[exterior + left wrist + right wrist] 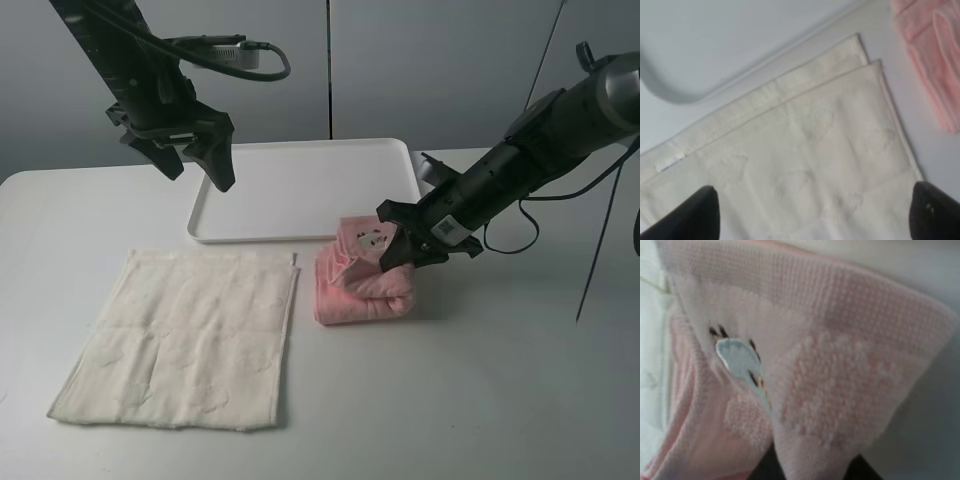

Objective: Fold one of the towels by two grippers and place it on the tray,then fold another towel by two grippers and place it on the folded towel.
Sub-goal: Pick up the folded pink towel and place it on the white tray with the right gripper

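My right gripper needs to release the folded pink towel on the middle of the white tray [316, 178].
A folded pink towel [360, 285] lies bunched on the table just in front of the right corner of the white tray [300, 190]. My right gripper [395, 250] is shut on its upper fold. In the right wrist view the pink towel [830, 365] fills the picture, and the right gripper [810, 470] pinches it at the lower edge. A cream towel [185, 335] lies flat at the front left. My left gripper [200, 160] hangs open and empty above the tray's left end. The left wrist view shows the cream towel [805, 160], the tray [715, 40] and the pink towel's edge [932, 55].
The white table [500, 400] runs from the pink towel to the front right. The right arm's cables [600, 230] hang at the far right. A grey wall stands behind the tray.
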